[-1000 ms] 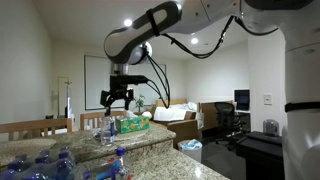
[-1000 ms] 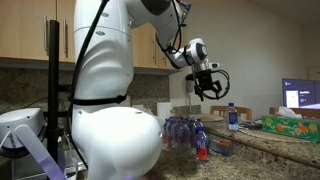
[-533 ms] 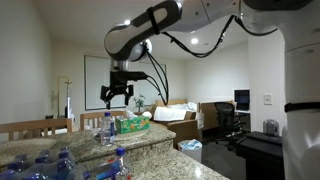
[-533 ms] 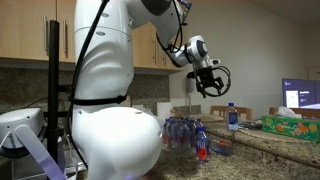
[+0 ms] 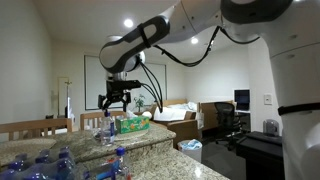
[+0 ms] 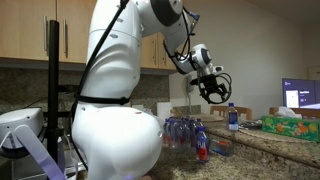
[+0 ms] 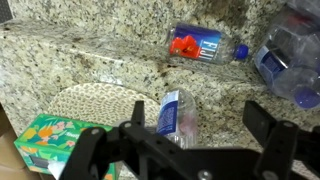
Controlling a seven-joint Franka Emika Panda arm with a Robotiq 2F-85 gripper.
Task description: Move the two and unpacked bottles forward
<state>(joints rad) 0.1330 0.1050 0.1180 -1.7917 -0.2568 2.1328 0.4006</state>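
Note:
The upright water bottle with the blue label is my next target. Next, my gripper moves down to it and closes on the bottle's upper part (image 5: 106,118) (image 7: 185,137) below its cap.
One loose water bottle (image 7: 178,112) with a blue label stands upright on the granite counter; it shows in both exterior views (image 5: 108,127) (image 6: 233,116). A second loose bottle (image 7: 200,47) with a red label lies on its side, also seen in both exterior views (image 5: 112,164) (image 6: 202,146). My gripper (image 7: 200,128) is open and empty, hovering above the counter with the upright bottle under its left finger. It hangs well above the bottles in both exterior views (image 5: 117,98) (image 6: 215,92).
A shrink-wrapped pack of bottles (image 7: 290,55) (image 5: 45,165) (image 6: 182,131) sits next to the lying bottle. A green tissue box (image 7: 45,148) (image 5: 133,124) (image 6: 290,125) and a woven mat (image 7: 95,100) lie near the upright bottle. The counter edge runs at the lower left in the wrist view.
My gripper has shifted a little sideways and lower toward the upright bottle, still open. The bottles have not moved.

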